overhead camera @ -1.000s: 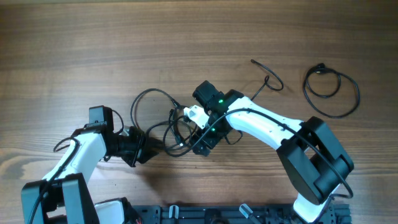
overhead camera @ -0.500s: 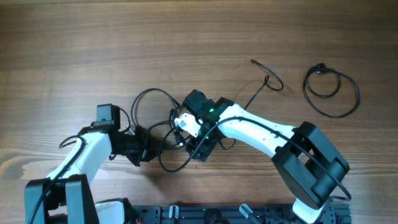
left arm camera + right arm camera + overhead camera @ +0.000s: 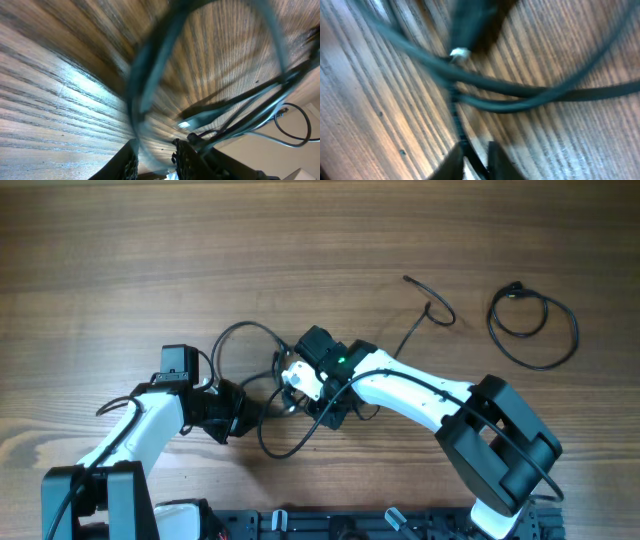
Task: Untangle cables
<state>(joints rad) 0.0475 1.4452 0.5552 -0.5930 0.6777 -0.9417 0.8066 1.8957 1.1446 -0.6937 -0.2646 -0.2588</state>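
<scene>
My left gripper isn't holding any cable yet, and the cables still cross beside my right gripper, so my left gripper should take the looped piece of cable closer in before pulling [image 3: 262, 376] apart.
A tangle of thin black cables [image 3: 262, 375] lies at the table's centre, between my two arms. My left gripper [image 3: 247, 413] reaches into it from the left. In the left wrist view a blurred cable strand [image 3: 150, 65] sits between the left gripper's open fingers, not yet gripped, and that strand loops upward. My right gripper [image 3: 305, 405] comes in from the right. Seen from the right wrist, the right gripper [image 3: 472, 150] is pinched on one thin strand [image 3: 457, 115]. Two more cable strands [image 3: 520, 92] and a plug [image 3: 470, 25] cross just beyond it.
A separate coiled cable [image 3: 535, 325] lies at the far right. A loose cable with a small loop [image 3: 432, 308] lies left of that coil. The arms' mounting rail [image 3: 330, 525] runs along the front edge.
My right gripper has closed from wide open onto a thin strand after shifting left into the tangle. The left arm has crept right and its jaws have narrowed a little.
</scene>
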